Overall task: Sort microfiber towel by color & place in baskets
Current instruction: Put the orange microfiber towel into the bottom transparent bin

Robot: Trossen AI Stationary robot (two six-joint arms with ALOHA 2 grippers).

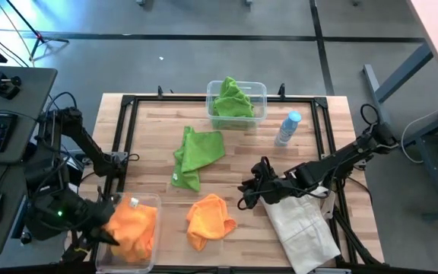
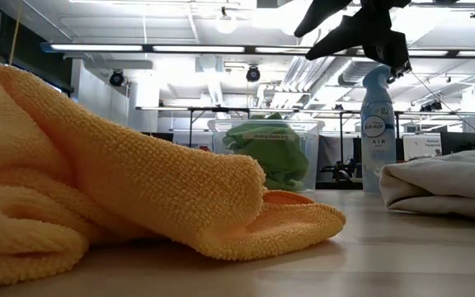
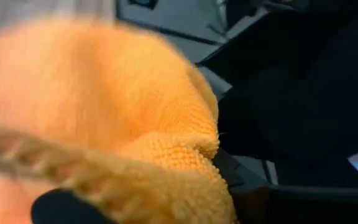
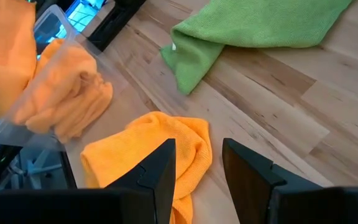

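Next, my left gripper needs to carry the orange towel over and down, so that it is let go in the middle of the near clear basket (image 1: 138, 230).
My left gripper (image 1: 101, 224) is at the left side of the near-left clear basket (image 1: 152, 199), which holds orange towels (image 1: 131, 228). An orange towel (image 3: 104, 106) fills much of the left wrist view between the gripper's fingers. My right gripper (image 4: 199, 168) is open and hovers above the table, just right of a loose orange towel (image 1: 207, 219) lying crumpled on the wood. A green towel (image 1: 198, 154) lies flat at the table's middle. The far basket (image 1: 260, 90) holds green towels (image 1: 230, 103). My left gripper has an orange towel's bunched fold (image 3: 179, 149) held between its fingers, and a strand of the cloth crosses one finger (image 3: 61, 205). The fingers are pinching the fold. The towel hangs from my left gripper at the basket's left side (image 4: 5, 56).
A spray bottle with a blue cap (image 1: 287, 128) stands right of the far basket. An off-white tote bag (image 1: 303, 224) lies under my right arm at the near right. A black frame (image 1: 128, 103) edges the table. Bare wood (image 1: 265, 164) shows between the green towel and the bottle.
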